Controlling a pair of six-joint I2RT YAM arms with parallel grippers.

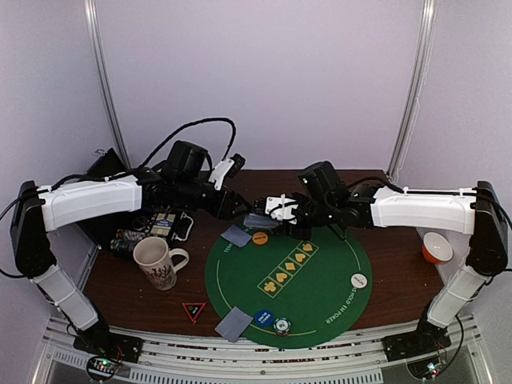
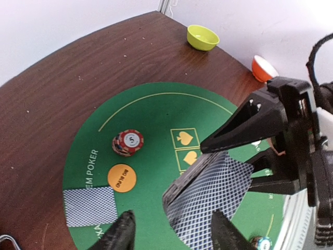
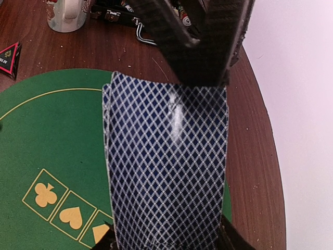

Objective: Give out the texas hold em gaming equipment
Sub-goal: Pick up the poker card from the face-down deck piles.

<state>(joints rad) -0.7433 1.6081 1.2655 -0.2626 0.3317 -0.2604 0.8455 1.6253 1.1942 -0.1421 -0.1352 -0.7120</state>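
Observation:
My left gripper's open fingers straddle the deck's whole loose end; I will narrow them, pinching only the outer card (image 2: pixel 208 208) to peel it off the deck.
My right gripper (image 1: pixel 276 210) is shut on a deck of blue-backed playing cards (image 3: pixel 166 156), held above the far edge of the green poker mat (image 1: pixel 320 296). My left gripper (image 2: pixel 171 232) is open; its fingers straddle the deck's free end (image 2: pixel 208 198), with a gap showing on one side. On the mat lie a card (image 2: pixel 89 206), an orange button (image 2: pixel 122 177) and a red-white chip stack (image 2: pixel 128 142). Near the front are another card (image 1: pixel 234 323), a blue button (image 1: pixel 264 317) and a teal-white chip stack (image 1: pixel 282 326). A white button (image 1: pixel 359 280) lies at the right.
A patterned mug (image 1: pixel 156 262) and a black case with more chips (image 1: pixel 152 228) stand left of the mat. A red triangle (image 1: pixel 194 310) lies at the front left. An orange bowl (image 1: pixel 437 248) and a yellow bowl (image 2: pixel 203 37) sit on the brown table.

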